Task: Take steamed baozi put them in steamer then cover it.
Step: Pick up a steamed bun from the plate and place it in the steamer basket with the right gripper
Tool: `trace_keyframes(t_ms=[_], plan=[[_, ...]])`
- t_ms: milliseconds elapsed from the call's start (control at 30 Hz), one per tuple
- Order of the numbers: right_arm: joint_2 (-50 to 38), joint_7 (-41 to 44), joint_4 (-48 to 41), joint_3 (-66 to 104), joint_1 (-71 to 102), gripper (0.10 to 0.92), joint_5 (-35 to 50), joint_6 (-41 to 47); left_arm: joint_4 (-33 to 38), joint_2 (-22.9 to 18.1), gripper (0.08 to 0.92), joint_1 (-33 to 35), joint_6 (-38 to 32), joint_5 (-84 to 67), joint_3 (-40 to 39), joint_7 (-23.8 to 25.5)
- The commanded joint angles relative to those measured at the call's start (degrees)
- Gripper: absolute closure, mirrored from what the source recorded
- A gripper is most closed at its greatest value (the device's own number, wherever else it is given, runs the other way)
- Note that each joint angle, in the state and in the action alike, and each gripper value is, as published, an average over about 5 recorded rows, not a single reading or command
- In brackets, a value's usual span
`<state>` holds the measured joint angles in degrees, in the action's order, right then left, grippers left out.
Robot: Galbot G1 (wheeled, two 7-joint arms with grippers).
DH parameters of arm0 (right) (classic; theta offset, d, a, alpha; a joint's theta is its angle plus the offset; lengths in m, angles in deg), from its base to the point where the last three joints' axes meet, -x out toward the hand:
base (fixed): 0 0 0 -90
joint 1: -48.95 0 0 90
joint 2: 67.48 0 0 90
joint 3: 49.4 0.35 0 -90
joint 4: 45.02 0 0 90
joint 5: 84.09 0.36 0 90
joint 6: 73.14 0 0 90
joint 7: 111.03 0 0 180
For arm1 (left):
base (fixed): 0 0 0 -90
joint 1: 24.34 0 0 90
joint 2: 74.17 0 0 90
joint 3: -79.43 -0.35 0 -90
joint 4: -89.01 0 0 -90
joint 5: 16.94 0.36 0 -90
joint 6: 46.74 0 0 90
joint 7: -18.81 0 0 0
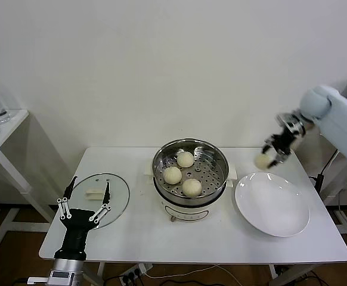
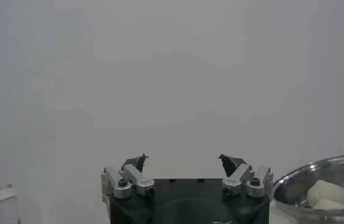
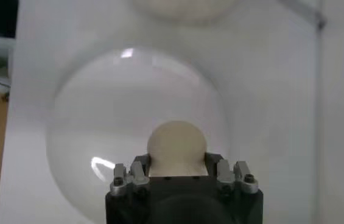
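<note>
Next, I let go of the baozi with my right gripper on the steamer's bare bottom (image 1: 207,170), on the side toward the white plate.
The steel steamer (image 1: 160,159) stands mid-table with three baozi (image 1: 185,159) (image 1: 172,175) (image 1: 192,187) on its perforated floor. My right gripper (image 1: 269,156) is shut on the fourth baozi (image 1: 262,161) and holds it in the air above the far edge of the white plate (image 1: 272,204), right of the steamer. In the right wrist view the baozi (image 3: 176,147) sits between the fingers over the plate (image 3: 98,122). The glass cover (image 1: 117,189) with its white handle (image 1: 93,193) lies flat at the table's left. My left gripper (image 1: 84,199) hovers open over it, fingers (image 2: 137,163) spread wide.
The steamer's rim with a baozi inside shows at the edge of the left wrist view (image 2: 293,182). A white side table (image 1: 0,134) stands at the far left. The wall is close behind the table.
</note>
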<state>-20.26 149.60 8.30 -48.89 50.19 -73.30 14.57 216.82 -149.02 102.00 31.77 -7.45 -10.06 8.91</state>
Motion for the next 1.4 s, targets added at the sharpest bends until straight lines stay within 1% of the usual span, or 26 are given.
trace_keyframes(t_ms=[33, 267, 533, 967, 1400], plan=[[9.78, 2.9, 8.32, -16.76, -16.51, 0.397, 15.36, 5.71, 0.23, 0.03, 0.177, -0.09, 0.0, -0.02, -0.13, -0.02], [15.11, 0.07, 8.57, -19.63, -13.53, 0.403, 13.82, 6.81, 0.11, -0.02, 0.177, -0.46, 0.11, -0.16, -0.08, -0.04], [19.29, -2.97, 5.68, -21.46, -8.99, 0.398, 9.81, 7.18, 0.12, 0.0, 0.177, -0.63, 0.1, -0.57, 0.28, -0.18], [20.93, -8.81, 1.05, -20.83, -3.9, 0.399, 7.25, 7.55, 0.29, -0.05, 0.177, -0.81, 0.15, -0.85, 0.47, -0.37], [21.96, -10.71, -1.5, -19.4, -0.75, 0.397, 5.28, 7.36, 0.26, -0.1, 0.177, -0.5, -0.08, -0.84, 1.06, -0.41]])
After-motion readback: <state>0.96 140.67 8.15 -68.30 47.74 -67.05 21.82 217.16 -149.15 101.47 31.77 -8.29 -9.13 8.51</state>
